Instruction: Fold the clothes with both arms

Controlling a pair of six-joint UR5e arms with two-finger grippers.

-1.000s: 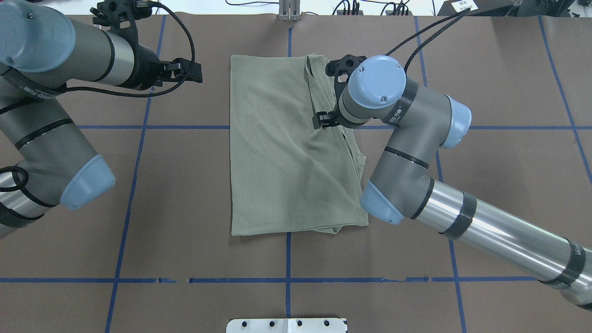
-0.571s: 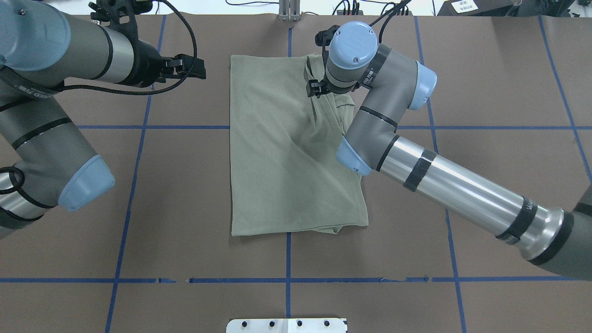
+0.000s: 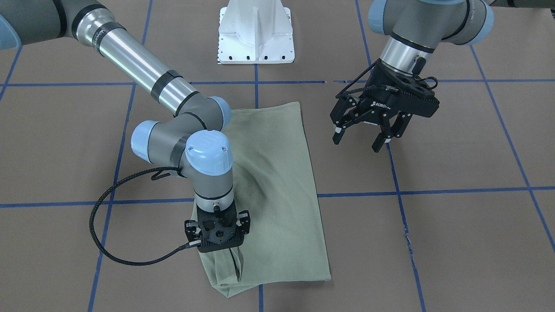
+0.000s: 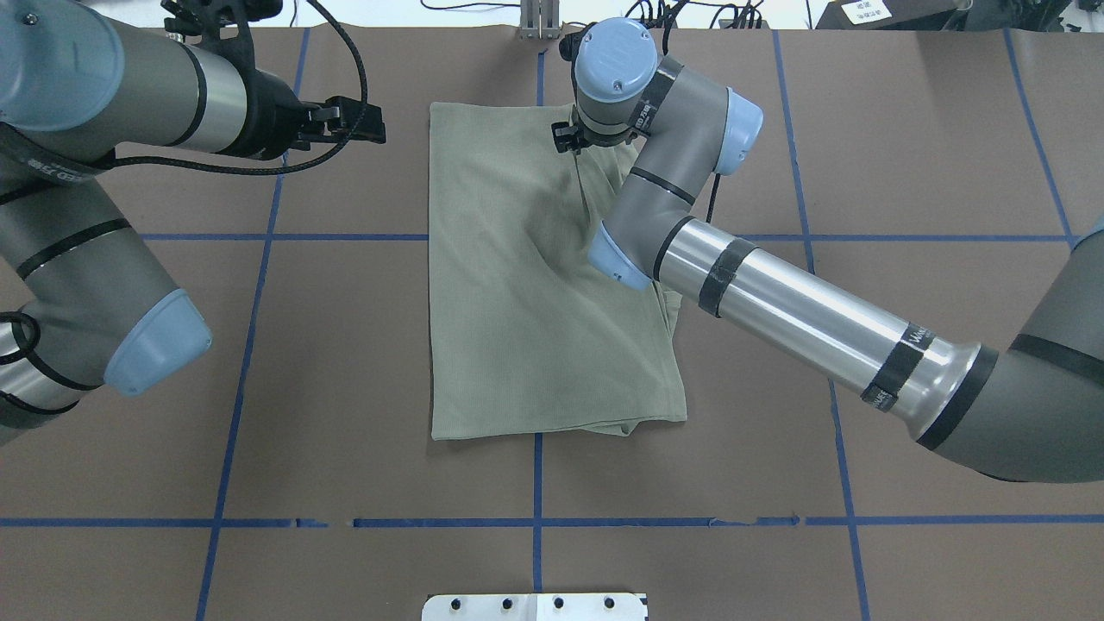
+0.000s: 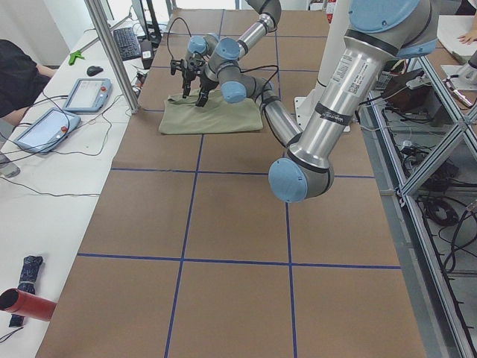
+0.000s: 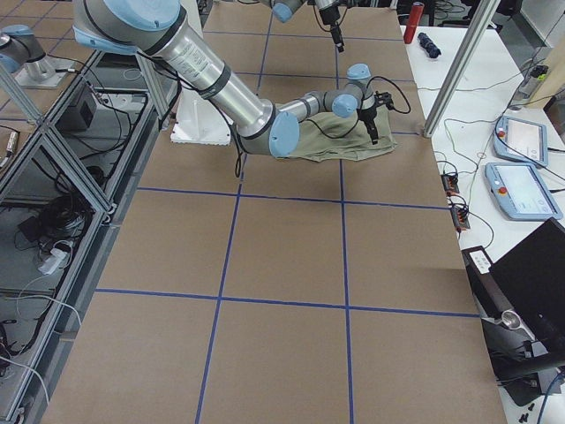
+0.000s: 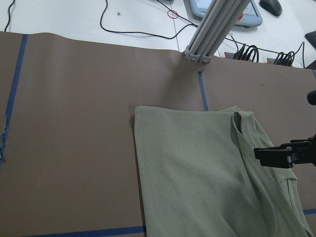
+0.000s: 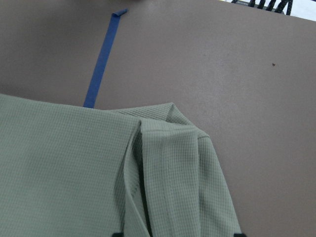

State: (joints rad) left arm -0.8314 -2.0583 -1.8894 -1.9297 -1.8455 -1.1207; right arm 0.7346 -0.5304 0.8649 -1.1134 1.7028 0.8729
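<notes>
The fold's inner edge lies next to a finger of the robot's right gripper, so that gripper should center on that edge, pinch it and pull it past the fold's outer side [image 8: 223, 174].
The clothes are one sage-green shirt [image 4: 517, 328], folded into a tall rectangle in the middle of the table [image 3: 277, 182]. A narrower fold runs down its right side in the overhead view. My right gripper [image 4: 565, 138] points down onto the shirt's far right corner [image 3: 220, 248]. It is open. In the right wrist view its fingertips [image 8: 116, 234] stand wide apart on either side of the raised fold [image 8: 163, 163]. My left gripper [image 3: 360, 139] hovers open and holds nothing, off the shirt's left side near the far corner [image 4: 373, 129].
Blue tape lines [image 4: 535, 522] grid the brown table. A white pedestal base [image 3: 256, 34] sits at the robot's edge. An aluminium post [image 7: 207, 39] and cables stand at the far edge. Control pendants [image 5: 86, 93] and a person's sleeve [image 5: 15, 74] lie beyond it.
My right arm has swept along the shirt's right fold from mid-shirt to the far corner, and the cloth has not changed. The left gripper edged slightly toward the shirt.
</notes>
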